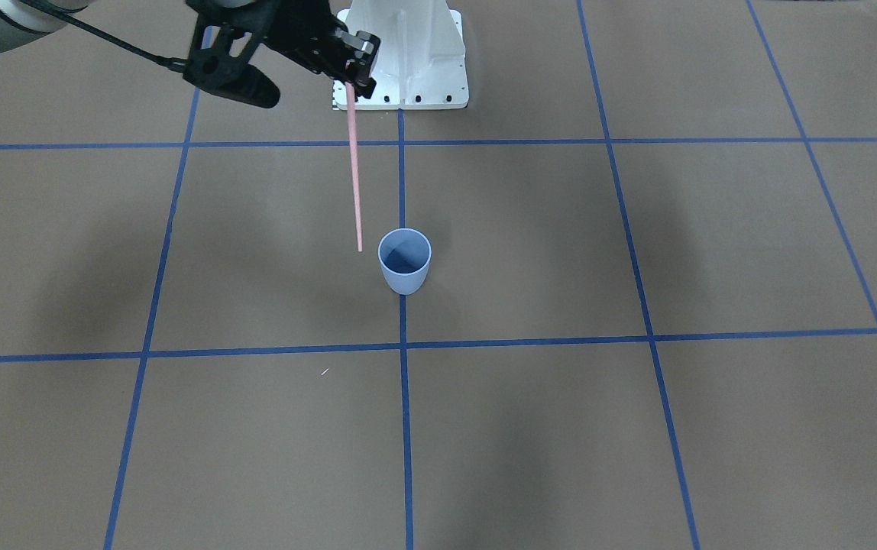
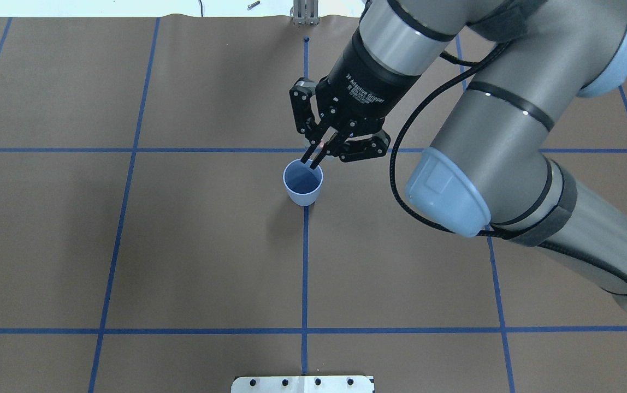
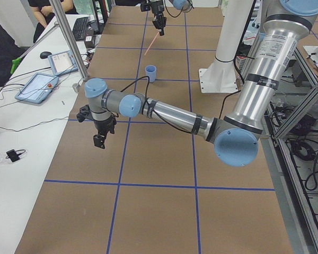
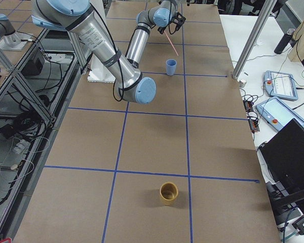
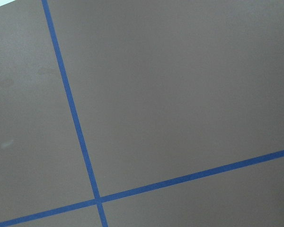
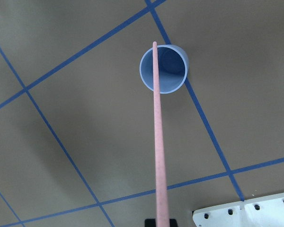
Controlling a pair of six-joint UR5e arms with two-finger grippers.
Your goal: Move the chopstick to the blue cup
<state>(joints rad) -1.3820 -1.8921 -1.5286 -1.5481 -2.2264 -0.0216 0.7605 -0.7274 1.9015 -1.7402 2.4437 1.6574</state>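
Observation:
Next, I let go of the pale pink chopstick with my right gripper, with its lower tip down inside the blue cup's opening (image 1: 407,264) (image 6: 168,65).
My right gripper (image 1: 354,76) is shut on the top end of the pale pink chopstick (image 1: 354,168), which hangs at a clear slant in the air. The blue cup (image 1: 405,261) stands upright on the table. In the front view the stick's lower tip hangs just left of the cup's rim. In the right wrist view the chopstick (image 6: 157,142) points at the far rim of the cup (image 6: 170,71). From overhead the gripper (image 2: 318,155) hovers over the cup's (image 2: 303,183) far right rim. My left gripper (image 3: 100,138) hangs low over bare table, far from the cup; I cannot tell whether it is open.
The white robot base plate (image 1: 404,53) stands behind the cup. A brown-yellow cup (image 4: 168,193) stands far down the table on my right side. Blue tape lines (image 5: 75,123) grid the brown table. A side desk with tablets (image 3: 40,84) runs along the left side of the table in the left view.

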